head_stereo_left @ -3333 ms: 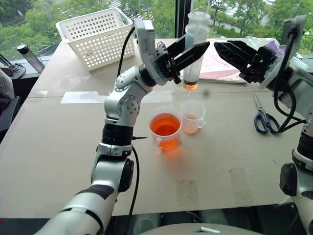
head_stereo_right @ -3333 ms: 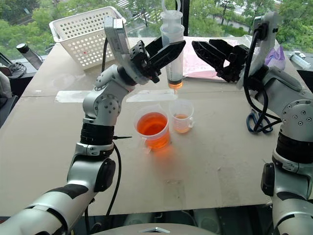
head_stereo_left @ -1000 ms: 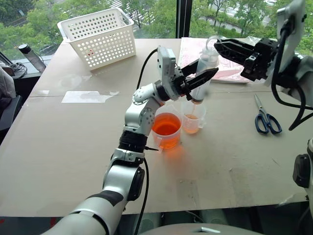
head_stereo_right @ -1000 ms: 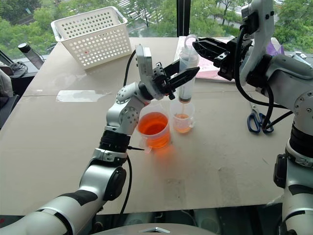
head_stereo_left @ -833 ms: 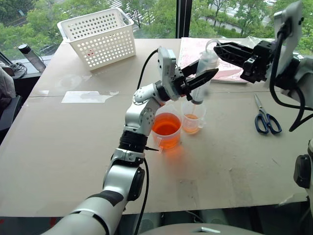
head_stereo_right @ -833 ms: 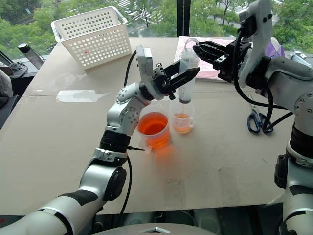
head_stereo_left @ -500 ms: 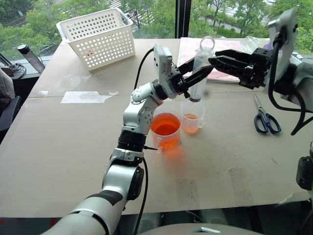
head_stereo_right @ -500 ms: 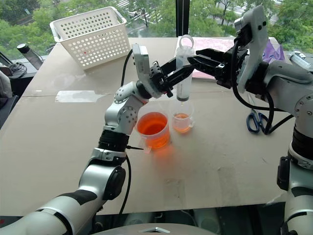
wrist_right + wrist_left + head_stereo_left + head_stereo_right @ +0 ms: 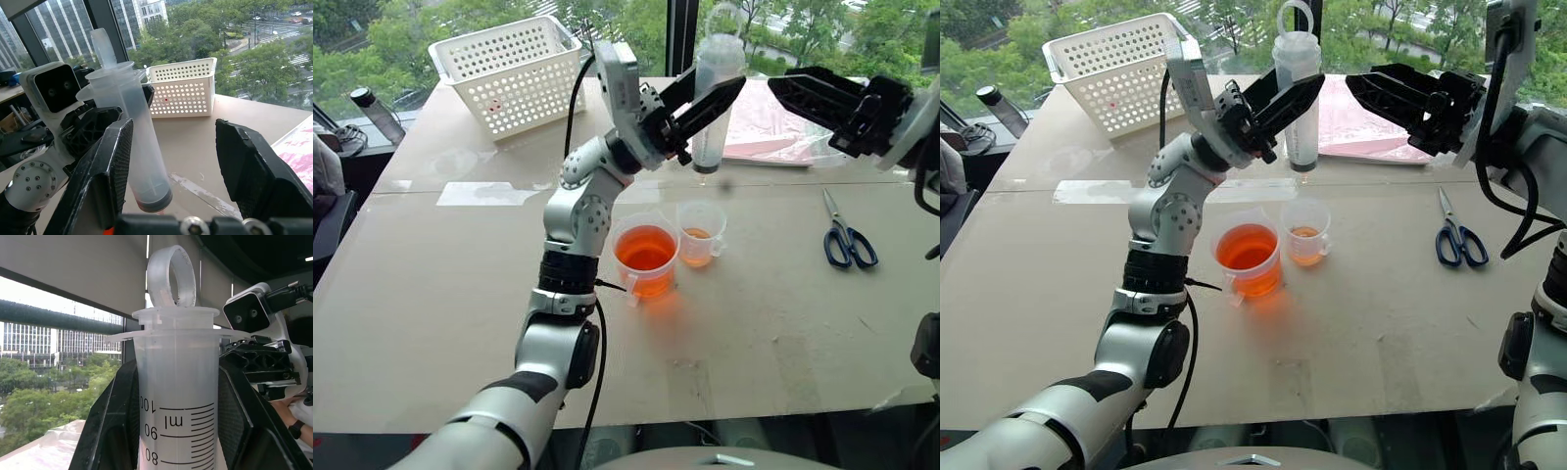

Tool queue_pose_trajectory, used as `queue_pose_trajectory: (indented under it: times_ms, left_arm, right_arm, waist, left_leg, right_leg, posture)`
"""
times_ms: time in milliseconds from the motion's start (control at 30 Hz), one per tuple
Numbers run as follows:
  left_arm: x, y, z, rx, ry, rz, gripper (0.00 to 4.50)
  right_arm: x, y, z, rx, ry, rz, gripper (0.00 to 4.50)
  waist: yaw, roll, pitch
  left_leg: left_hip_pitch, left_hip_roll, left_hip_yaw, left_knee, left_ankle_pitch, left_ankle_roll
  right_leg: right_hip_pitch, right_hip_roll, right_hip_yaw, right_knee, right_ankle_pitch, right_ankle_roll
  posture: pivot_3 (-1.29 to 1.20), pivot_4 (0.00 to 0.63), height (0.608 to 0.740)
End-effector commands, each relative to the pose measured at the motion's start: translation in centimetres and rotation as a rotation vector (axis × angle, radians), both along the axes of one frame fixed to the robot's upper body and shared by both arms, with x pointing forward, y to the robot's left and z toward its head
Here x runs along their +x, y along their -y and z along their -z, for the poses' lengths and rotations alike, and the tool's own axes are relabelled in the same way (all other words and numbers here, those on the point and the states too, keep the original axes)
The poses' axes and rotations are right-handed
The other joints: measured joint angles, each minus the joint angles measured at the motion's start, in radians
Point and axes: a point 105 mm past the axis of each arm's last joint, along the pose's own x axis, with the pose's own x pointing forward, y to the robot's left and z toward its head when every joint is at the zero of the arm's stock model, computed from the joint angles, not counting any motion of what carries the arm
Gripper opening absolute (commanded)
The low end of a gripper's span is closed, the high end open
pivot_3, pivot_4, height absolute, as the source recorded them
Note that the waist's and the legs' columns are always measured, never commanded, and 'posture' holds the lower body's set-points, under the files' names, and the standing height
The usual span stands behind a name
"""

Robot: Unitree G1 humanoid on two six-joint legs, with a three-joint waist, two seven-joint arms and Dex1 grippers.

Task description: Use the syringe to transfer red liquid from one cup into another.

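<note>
Next, I set the syringe, now upright above and behind the cups, with my left gripper on the table (image 9: 562, 249) beside the wider beaker, opposite the smaller cup.
My left gripper (image 9: 713, 106) is shut on the syringe (image 9: 719, 61), holding its clear barrel upright in the air above and behind the two cups. The white plunger is pushed nearly all the way in, its ring just above the flange (image 9: 171, 274). The wider handled beaker (image 9: 645, 257) holds red liquid (image 9: 645, 249). Just right of it, the smaller cup (image 9: 701, 235) has a little red liquid at its bottom. My right gripper (image 9: 781, 80) stands open to the right of the syringe, apart from it, with nothing between its fingers (image 9: 113, 166).
A white perforated basket (image 9: 509, 73) stands at the back left. A pink sheet (image 9: 766, 125) lies at the back right. Blue-handled scissors (image 9: 847, 241) lie right of the cups. A dark bottle (image 9: 374, 114) stands past the table's left edge.
My left gripper has lifted the syringe up from just over the smaller cup. The right gripper, at the plunger's top a second ago, has drawn back to the right.
</note>
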Motion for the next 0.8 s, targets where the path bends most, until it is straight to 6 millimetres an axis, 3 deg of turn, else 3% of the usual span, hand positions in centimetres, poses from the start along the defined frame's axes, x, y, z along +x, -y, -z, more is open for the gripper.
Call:
queue_pose_trajectory:
  times_ms: [33, 133, 233, 367, 433, 533, 633, 733, 800]
  left_arm:
    - [-1.4, -1.6, -2.6, -0.018, 0.012, -0.043, 1.43]
    - [-1.0, -2.9, -2.6, 0.036, -0.037, -0.149, 1.43]
    - [0.5, -5.1, -1.4, 0.152, -0.108, -0.322, 1.43]
    - [2.7, -11.2, 0.6, 0.264, -0.305, -0.591, 1.43]
    - [3.1, -13.3, 1.9, 0.337, -0.39, -0.701, 1.43]
    - [2.6, -16.1, 5.1, 0.415, -0.552, -0.787, 1.43]
    - [1.7, -17.2, 7.6, 0.477, -0.64, -0.843, 1.43]
    - [0.0, -18.1, 11.7, 0.577, -0.735, -0.877, 1.43]
    - [-0.7, -18.3, 13.2, 0.614, -0.75, -0.893, 1.43]
  right_arm:
    - [-0.3, 1.1, -1.0, 0.044, 0.052, 0.03, 2.82]
    - [0.0, 1.4, -0.7, 0.053, 0.042, 0.044, 2.82]
    - [0.2, 1.7, -0.3, 0.056, 0.033, 0.043, 2.82]
    - [0.7, 2.3, 1.3, 0.047, -0.029, 0.048, 2.82]
    - [0.9, 2.6, 2.2, 0.033, -0.058, 0.052, 2.82]
    - [0.4, 2.9, 4.8, -0.062, -0.095, 0.024, 2.82]
    - [-1.0, 2.7, 6.3, -0.108, -0.049, -0.048, 2.82]
    - [-1.9, 3.2, 11.2, -0.186, -0.123, -0.052, 2.82]
    - [-2.7, 3.6, 13.8, -0.25, -0.144, -0.065, 2.82]
  waist:
    - [-0.002, 0.0, 0.0]
    - [-0.003, 0.0, 0.0]
    - [-0.003, 0.0, 0.0]
    - [-0.005, 0.0, 0.0]
    - [-0.005, 0.0, 0.0]
    - [0.003, 0.0, 0.0]
    - [0.008, 0.0, 0.0]
    - [0.01, -0.001, 0.0]
    - [0.01, -0.001, 0.0]
  left_leg:
    - [0.0, 0.0, 0.0, 0.0, 0.0, 0.0]
    - [0.0, 0.0, 0.0, 0.0, 0.0, 0.0]
    - [0.0, 0.0, 0.0, 0.0, 0.0, 0.0]
    - [0.001, 0.0, 0.0, 0.0, 0.0, 0.0]
    - [0.001, 0.0, 0.0, 0.0, 0.0, 0.0]
    - [0.001, 0.0, 0.0, 0.0, 0.0, 0.0]
    - [0.0, 0.0, 0.0, -0.001, 0.0, 0.0]
    - [-0.002, 0.0, 0.0, 0.0, 0.0, 0.0]
    - [0.0, 0.0, -0.001, -0.001, 0.0, 0.0]
  right_leg:
    - [0.0, 0.0, 0.0, 0.0, 0.0, 0.0]
    - [0.0, 0.0, 0.0, 0.0, 0.0, 0.0]
    - [0.0, 0.0, 0.0, 0.0, 0.0, 0.0]
    - [0.0, 0.001, 0.0, 0.0, 0.0, 0.0]
    - [0.0, 0.001, 0.0, 0.0, 0.0, 0.0]
    - [0.0, 0.0, 0.0, 0.0, 0.0, 0.0]
    - [0.0, 0.0, 0.0, -0.001, 0.0, 0.0]
    - [-0.001, 0.0, 0.0, 0.0, 0.0, 0.0]
    - [0.0, 0.0, 0.0, 0.0, 0.0, 0.0]
  posture:
    - [0.0, 0.15, 0.74]
    - [0.0, 0.15, 0.74]
    - [0.0, 0.15, 0.74]
    - [0.0, 0.15, 0.74]
    - [0.0, 0.15, 0.74]
    - [0.0, 0.15, 0.74]
    - [0.0, 0.15, 0.74]
    - [0.0, 0.15, 0.74]
    - [0.0, 0.15, 0.74]
